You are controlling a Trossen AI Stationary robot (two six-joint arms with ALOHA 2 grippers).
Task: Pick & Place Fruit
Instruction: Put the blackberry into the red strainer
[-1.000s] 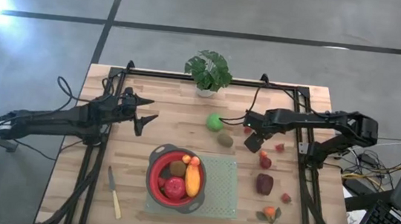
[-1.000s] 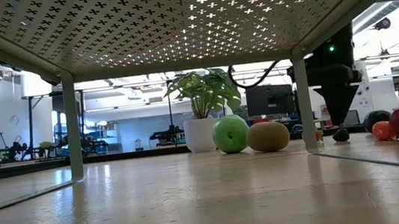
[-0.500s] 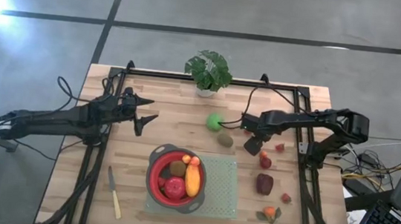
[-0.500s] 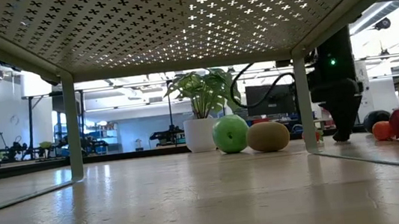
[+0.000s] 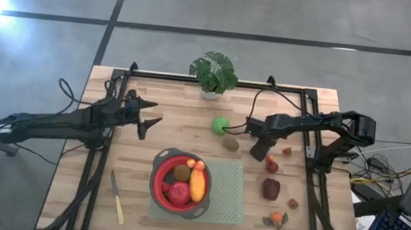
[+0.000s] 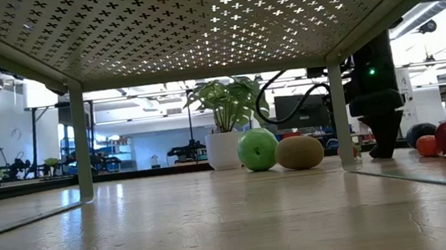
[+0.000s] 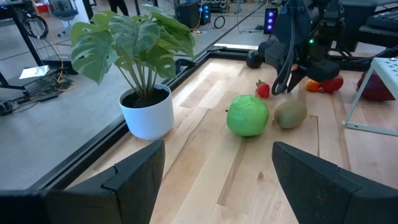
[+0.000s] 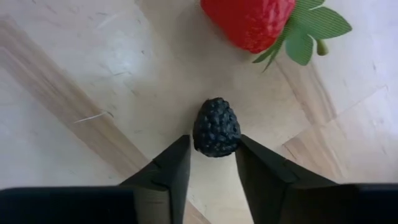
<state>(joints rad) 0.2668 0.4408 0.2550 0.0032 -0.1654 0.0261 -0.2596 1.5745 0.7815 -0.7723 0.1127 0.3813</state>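
Note:
The fingers of my right gripper touch only the near end of the blackberry, so next I open them, reach farther over the blackberry and close on its middle (image 8: 216, 127) before I lift it.
My right gripper (image 5: 258, 148) is down at the table, right of the brown kiwi (image 5: 230, 143) and green ball (image 5: 220, 124). In the right wrist view its fingers stand close on either side of a small blackberry (image 8: 216, 127), with a strawberry (image 8: 255, 22) just beyond. More fruit lies on the wood to the right: a red piece (image 5: 271, 165), a dark-red lump (image 5: 271, 188), and small red (image 5: 293, 203) and orange (image 5: 277, 217) ones. A red bowl (image 5: 159, 190) holds an apple, an orange piece and a kiwi. My left gripper (image 5: 151, 121) waits open over the table's left part. My right gripper pinches the blackberry between its two fingertips (image 8: 181, 149), which meet the berry's two sides (image 8: 200, 140). The fingers come from above, pointing down. The berry rests on the wood.
A potted plant (image 5: 213, 74) stands at the far edge. The bowl sits on a raised green perforated rack (image 5: 227, 198) near the table's middle. A pale-handled knife (image 5: 117, 198) lies near the left front. A black frame rail (image 5: 312, 153) runs along the right side, close to the right arm.
My right gripper has come down to the table, over the blackberry, and shifted slightly toward the kiwi. In the low view the berry, plain a second ago, now sits behind the fingers.

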